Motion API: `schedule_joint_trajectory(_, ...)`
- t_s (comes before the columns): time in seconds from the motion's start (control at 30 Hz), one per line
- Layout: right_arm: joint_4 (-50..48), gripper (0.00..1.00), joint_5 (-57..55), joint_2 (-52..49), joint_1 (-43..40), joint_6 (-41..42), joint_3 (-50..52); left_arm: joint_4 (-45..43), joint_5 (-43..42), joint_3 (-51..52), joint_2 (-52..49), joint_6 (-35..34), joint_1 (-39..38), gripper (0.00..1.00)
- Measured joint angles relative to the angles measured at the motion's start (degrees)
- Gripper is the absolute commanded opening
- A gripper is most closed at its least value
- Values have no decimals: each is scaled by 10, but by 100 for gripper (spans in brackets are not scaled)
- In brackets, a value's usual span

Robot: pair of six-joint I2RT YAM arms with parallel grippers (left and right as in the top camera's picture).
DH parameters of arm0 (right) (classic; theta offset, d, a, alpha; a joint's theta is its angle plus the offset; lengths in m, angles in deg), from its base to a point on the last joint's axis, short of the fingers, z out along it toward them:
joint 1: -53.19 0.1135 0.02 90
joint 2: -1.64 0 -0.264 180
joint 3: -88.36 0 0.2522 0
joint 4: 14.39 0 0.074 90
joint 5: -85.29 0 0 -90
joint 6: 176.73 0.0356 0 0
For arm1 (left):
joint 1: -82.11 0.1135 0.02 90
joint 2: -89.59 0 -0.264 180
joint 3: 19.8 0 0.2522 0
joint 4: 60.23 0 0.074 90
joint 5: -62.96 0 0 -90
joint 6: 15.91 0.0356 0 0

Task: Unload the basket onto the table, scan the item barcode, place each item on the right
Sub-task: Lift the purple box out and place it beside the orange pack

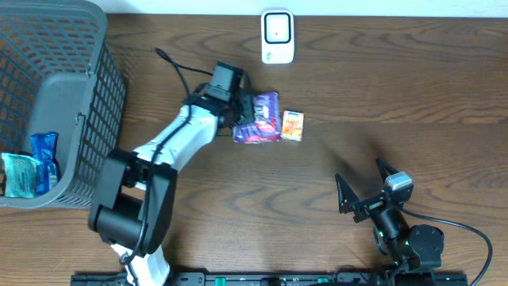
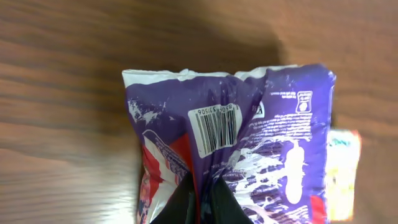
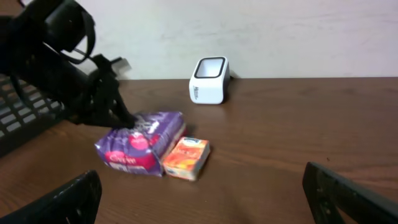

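Note:
Next, I let go of the purple bag with my left gripper on the table straight (image 1: 277, 116) (image 2: 319, 144) in front of the white scanner.
A purple plastic bag (image 1: 259, 119) lies on the table near the middle back. My left gripper (image 1: 242, 110) is shut on its left edge. In the left wrist view the bag (image 2: 261, 143) shows a white barcode label (image 2: 216, 127), with my left gripper (image 2: 202, 196) pinching a fold of the wrapper. A small orange box (image 1: 293, 125) sits right against the bag's right side. The white scanner (image 1: 278, 36) stands at the back edge. My right gripper (image 1: 367, 184) hovers open at the front right, far from the items, with nothing between its fingers (image 3: 345, 196).
A grey mesh basket (image 1: 75, 87) at the far left holds a few blue and green packets (image 1: 32, 167). A black cable (image 1: 178, 71) runs along the top of the left arm. From the right wrist view the bag (image 3: 140, 142), box (image 3: 185, 157) and scanner (image 3: 209, 80) lie ahead.

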Motion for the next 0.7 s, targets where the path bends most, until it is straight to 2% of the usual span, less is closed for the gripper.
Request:
schedule_joint_trajectory(0.23, 0, 99, 0, 0, 0, 0, 0, -10, -19, 0, -3, -9, -75, 8)
schedule_joint_trajectory(0.37, 0, 99, 0, 0, 0, 0, 0, -47, -23, 0, -5, -13, -86, 8)
schedule_joint_trajectory(0.5, 0, 99, 0, 0, 0, 0, 0, -83, -22, 0, -5, -46, -85, 7)
schedule_joint_trajectory(0.63, 0, 99, 0, 0, 0, 0, 0, -78, 16, 0, -5, -61, -85, 8)
schedule_joint_trajectory(0.7, 0, 99, 0, 0, 0, 0, 0, -78, 47, 0, -5, -76, -83, 13)
